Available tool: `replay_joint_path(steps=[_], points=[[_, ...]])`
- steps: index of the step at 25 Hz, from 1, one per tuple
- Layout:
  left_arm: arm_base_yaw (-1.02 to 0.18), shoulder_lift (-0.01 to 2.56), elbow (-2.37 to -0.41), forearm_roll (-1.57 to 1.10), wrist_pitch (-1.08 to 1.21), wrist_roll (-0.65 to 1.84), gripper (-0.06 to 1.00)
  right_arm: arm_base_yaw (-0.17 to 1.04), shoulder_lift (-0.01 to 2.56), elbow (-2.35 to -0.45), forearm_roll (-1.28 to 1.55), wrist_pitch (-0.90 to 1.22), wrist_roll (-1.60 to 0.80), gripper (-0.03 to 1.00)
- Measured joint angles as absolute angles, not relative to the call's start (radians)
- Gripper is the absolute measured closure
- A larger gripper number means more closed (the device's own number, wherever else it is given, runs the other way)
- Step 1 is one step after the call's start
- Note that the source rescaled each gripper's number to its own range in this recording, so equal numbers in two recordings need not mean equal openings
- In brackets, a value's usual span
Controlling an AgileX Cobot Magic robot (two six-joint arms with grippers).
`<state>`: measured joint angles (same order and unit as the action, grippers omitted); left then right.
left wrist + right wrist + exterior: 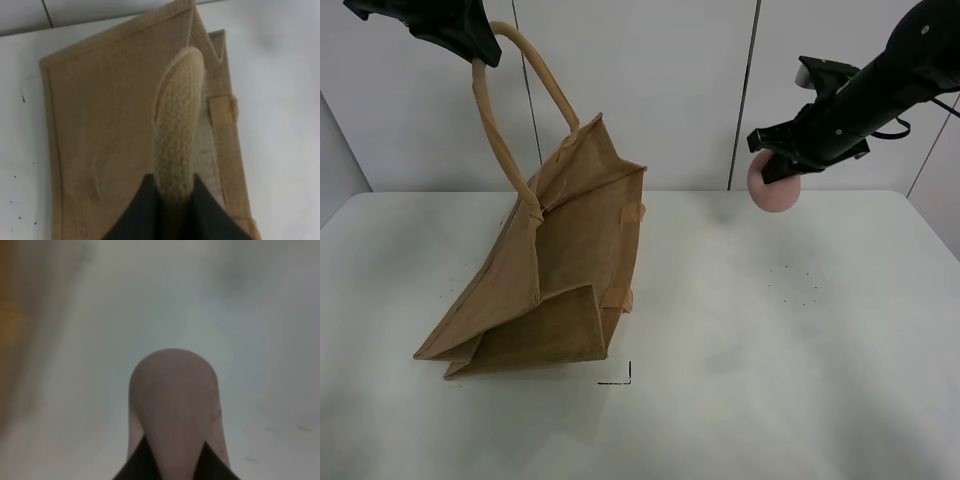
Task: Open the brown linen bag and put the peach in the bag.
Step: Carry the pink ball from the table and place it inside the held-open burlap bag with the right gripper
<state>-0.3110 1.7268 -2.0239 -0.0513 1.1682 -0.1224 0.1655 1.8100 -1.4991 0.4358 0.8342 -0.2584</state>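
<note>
The peach, now held in the air beside the bag, will be let go by my right gripper in the opening of the brown linen bag [565, 277], and will then drop to the spot that sits just behind the bag's front flap.
The brown linen bag [555, 270] stands tilted on the white table [770, 380], its base at the front left and its mouth open toward the right. My left gripper [480, 50] is shut on one beige loop handle [520, 110] and holds it high at the top left; the left wrist view shows the handle [177, 135] between the dark fingers with the bag's cloth [100, 140] below. My right gripper [778, 160] is shut on the pink peach [774, 188], held in the air to the right of the bag. The peach [172, 405] sits in the lower middle of the right wrist view.
A white panelled wall [650, 90] stands behind the table. A small black corner mark [622, 378] lies on the table in front of the bag. Tiny dark specks [795, 285] dot the table on the right.
</note>
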Motion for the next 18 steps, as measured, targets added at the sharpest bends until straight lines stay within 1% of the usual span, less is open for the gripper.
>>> replay_joint_path(steps=[3,7,10,14,18], points=[[-0.311,1.722,-2.024,-0.051,1.168,-0.121,0.94,0.252,1.81,-1.546,0.508,0.83,-0.261,0.97],[-0.311,1.722,-2.023,-0.051,1.168,-0.121,0.94,0.39,1.813,-1.56,0.551,0.74,-0.265,0.97],[-0.311,1.722,-2.023,-0.051,1.168,-0.121,0.94,0.465,1.849,-1.562,0.574,0.683,-0.265,0.97],[-0.311,1.722,-2.023,-0.051,1.168,-0.12,0.94,0.528,1.95,-1.562,0.612,0.62,-0.295,0.97],[-0.311,1.722,-2.023,-0.051,1.168,-0.12,0.94,0.567,2.042,-1.562,0.684,0.519,-0.357,0.97]])
